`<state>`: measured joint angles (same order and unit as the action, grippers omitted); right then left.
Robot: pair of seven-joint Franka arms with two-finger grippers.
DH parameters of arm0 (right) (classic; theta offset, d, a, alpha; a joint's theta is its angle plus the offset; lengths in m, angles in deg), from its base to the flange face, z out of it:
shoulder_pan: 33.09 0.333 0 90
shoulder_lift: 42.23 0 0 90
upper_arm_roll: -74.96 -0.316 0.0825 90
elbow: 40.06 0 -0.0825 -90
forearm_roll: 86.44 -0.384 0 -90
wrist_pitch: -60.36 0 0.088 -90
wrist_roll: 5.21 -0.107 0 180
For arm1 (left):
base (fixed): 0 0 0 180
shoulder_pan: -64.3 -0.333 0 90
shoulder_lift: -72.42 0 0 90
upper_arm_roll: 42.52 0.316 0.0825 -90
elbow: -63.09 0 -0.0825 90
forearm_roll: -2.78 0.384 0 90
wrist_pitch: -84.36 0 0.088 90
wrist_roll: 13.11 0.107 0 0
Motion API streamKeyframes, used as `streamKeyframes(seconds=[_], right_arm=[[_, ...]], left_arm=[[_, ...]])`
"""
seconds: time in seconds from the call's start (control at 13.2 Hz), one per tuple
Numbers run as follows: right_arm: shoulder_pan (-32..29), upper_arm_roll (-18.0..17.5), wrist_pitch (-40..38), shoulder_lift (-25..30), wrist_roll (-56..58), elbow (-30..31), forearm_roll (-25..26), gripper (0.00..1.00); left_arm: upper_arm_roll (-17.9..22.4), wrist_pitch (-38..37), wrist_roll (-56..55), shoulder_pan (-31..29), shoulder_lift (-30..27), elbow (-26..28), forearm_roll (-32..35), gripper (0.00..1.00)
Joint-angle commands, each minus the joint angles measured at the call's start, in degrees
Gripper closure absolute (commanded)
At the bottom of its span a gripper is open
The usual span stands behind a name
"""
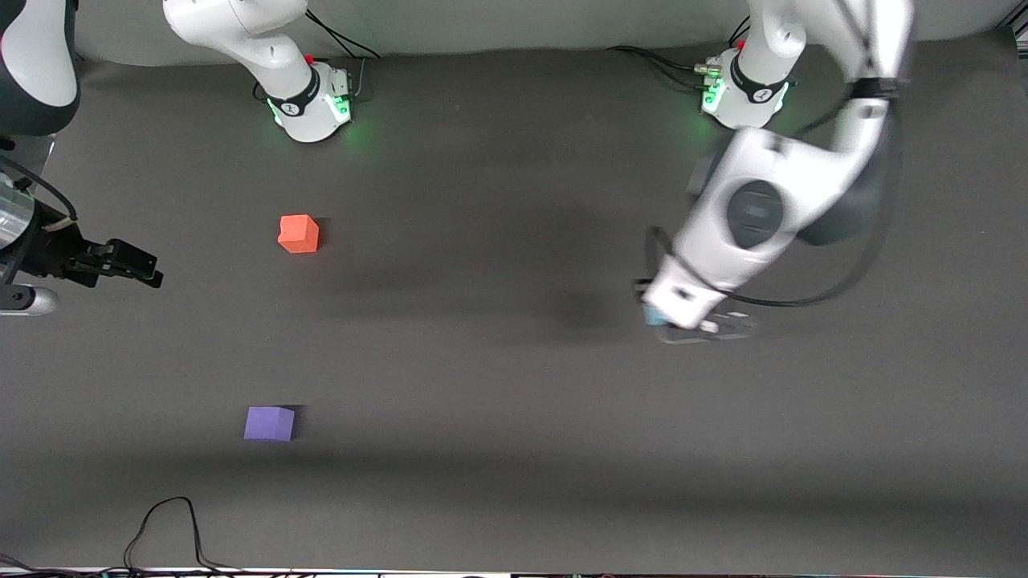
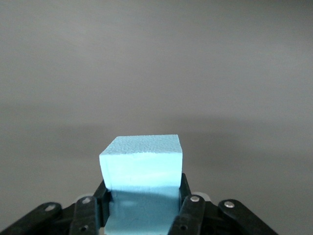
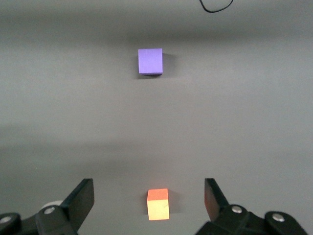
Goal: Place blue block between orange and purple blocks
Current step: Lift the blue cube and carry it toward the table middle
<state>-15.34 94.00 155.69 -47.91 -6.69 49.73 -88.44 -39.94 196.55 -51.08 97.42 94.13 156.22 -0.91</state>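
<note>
My left gripper has the blue block. It will put the block down on the bare mat midway (image 1: 493, 291) between that gripper and the orange block.
The light blue block (image 2: 142, 156) sits clamped between the fingers of my left gripper (image 2: 144, 190). From the front only a sliver of the blue block (image 1: 652, 315) shows under the left gripper (image 1: 657, 318), over bare table toward the left arm's end. The orange block (image 1: 299, 234) rests on the table toward the right arm's end. The purple block (image 1: 269, 423) lies nearer the front camera than the orange one, with a wide gap between them. My right gripper (image 1: 140, 269) waits open at the table's edge. Its wrist view shows the orange block (image 3: 158, 204) and purple block (image 3: 150, 61) below.
The dark table mat (image 1: 498, 449) spreads between the blocks and the left gripper. A black cable (image 1: 173, 522) loops at the table's front edge. Both arm bases (image 1: 309, 104) stand along the table's robot edge.
</note>
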Motion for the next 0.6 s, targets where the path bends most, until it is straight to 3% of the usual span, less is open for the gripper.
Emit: streamKeyframes(seconds=[0.0,0.15,0.53], right_arm=[[0.0,0.65,-1.81,-0.56,0.33,-1.37,0.24,0.0],[0.0,0.74,-2.42,-0.56,0.33,-1.37,0.15,0.0],[0.09,0.74,-2.43,-0.56,0.33,-1.29,0.15,0.0]], left_arm=[[1.64,1.45,-14.62,10.17,12.96,-13.72,0.96,0.57],[1.56,5.04,-21.94,14.76,19.22,-18.05,4.29,0.57],[1.65,14.71,-26.72,22.15,27.23,-18.42,6.24,0.57]])
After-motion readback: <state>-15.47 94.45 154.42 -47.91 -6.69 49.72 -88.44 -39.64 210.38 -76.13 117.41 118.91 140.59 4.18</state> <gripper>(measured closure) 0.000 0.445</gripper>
